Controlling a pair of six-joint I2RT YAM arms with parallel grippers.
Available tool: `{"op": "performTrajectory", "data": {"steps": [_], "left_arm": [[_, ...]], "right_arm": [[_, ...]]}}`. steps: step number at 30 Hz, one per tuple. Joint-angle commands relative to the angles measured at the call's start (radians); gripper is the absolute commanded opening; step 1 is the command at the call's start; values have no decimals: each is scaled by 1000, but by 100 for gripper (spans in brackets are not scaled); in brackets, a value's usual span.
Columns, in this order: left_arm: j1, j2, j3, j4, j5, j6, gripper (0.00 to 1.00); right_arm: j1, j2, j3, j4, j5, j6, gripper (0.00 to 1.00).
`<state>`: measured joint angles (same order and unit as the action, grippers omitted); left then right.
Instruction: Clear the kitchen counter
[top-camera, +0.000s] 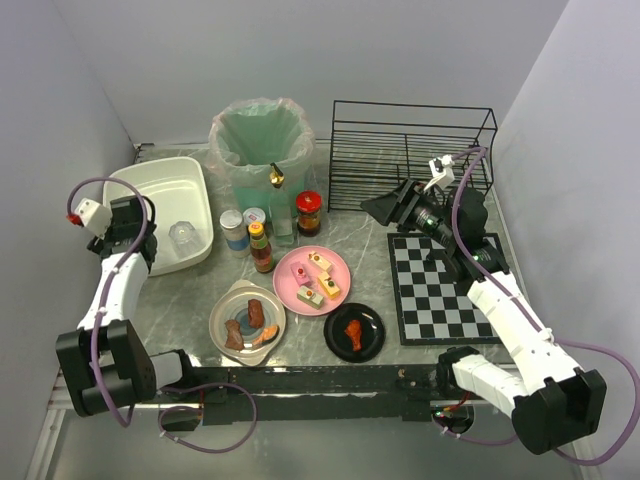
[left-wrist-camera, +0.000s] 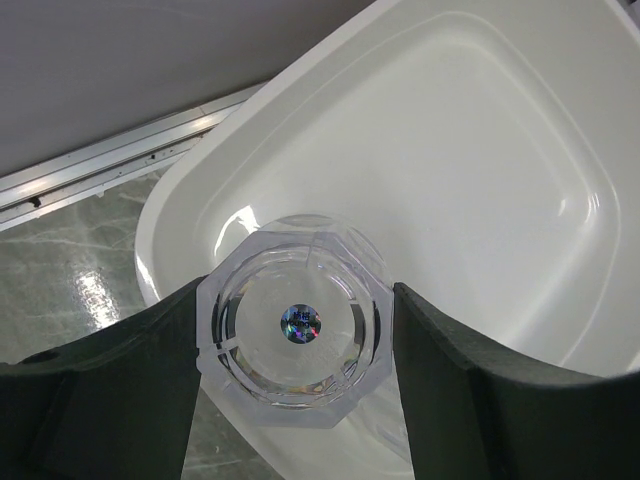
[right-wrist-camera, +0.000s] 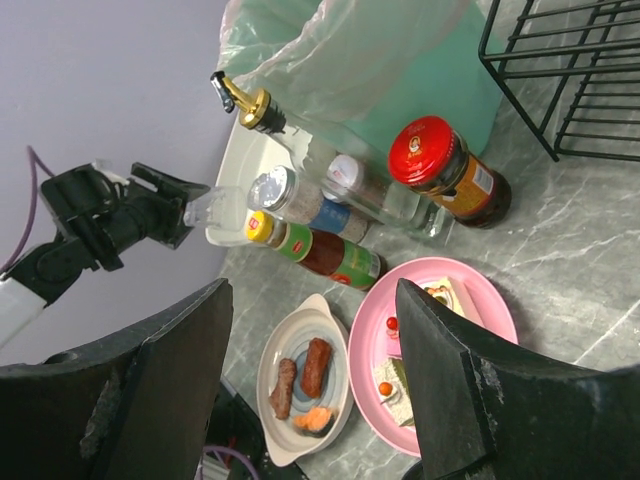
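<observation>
The clear glass will go down from my left gripper into the white tub (top-camera: 148, 241) (left-wrist-camera: 322, 288), where I will set it next to the other clear glass.
The grey marble kitchen counter (top-camera: 195, 292) holds a pink plate of cake pieces (top-camera: 312, 280), a white oval dish with sausages (top-camera: 247, 322) and a black plate with a drumstick (top-camera: 354, 333). Behind them stand a sauce bottle (top-camera: 261, 247), a red-lidded jar (top-camera: 309, 212), two shakers (top-camera: 234, 232) and a glass bottle with a gold pourer (top-camera: 278, 200). My left gripper (left-wrist-camera: 296, 335) is shut on a clear glass (left-wrist-camera: 300, 300), its base toward the camera, over the white tub (left-wrist-camera: 480, 180). My right gripper (right-wrist-camera: 312, 300) hangs open and empty above the counter, near the checkered mat (top-camera: 440, 290).
A green bin lined with a clear bag (top-camera: 262, 140) stands at the back centre. A black wire rack (top-camera: 410, 150) is at the back right. The white tub (top-camera: 165, 195) sits at the back left. Walls close in on both sides.
</observation>
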<state>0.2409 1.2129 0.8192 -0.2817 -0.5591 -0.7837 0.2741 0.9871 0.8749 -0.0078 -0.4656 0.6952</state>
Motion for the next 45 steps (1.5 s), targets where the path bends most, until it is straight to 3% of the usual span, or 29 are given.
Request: {"op": "performTrajectory", "data": {"steps": [1, 6, 17, 20, 22, 25, 30, 34, 45], "left_arm": [[-29, 16, 14, 67, -56, -5, 1], [-81, 53, -5, 101, -110, 12, 10], [-112, 158, 15, 67, -188, -11, 15], [-112, 165, 11, 75, -188, -14, 28], [-112, 171, 9, 79, -182, -12, 46], [-112, 178, 8, 82, -177, -14, 61], [-112, 185, 3, 88, -165, -15, 77], [-114, 180, 3, 84, -157, -20, 97], [-114, 93, 44, -5, -154, -51, 99]], "right_arm": [[-4, 5, -1, 49, -34, 10, 73], [-6, -1, -11, 46, -30, 7, 73], [-6, 2, -8, 37, -38, 7, 73], [-6, 2, -7, 38, -39, 7, 73], [-4, 2, -7, 35, -36, 4, 73], [-6, 5, -7, 35, -39, 6, 73], [-7, 9, -7, 34, -39, 6, 73], [-6, 5, -7, 31, -38, 3, 73], [-6, -10, 16, -32, 7, -43, 73]]}}
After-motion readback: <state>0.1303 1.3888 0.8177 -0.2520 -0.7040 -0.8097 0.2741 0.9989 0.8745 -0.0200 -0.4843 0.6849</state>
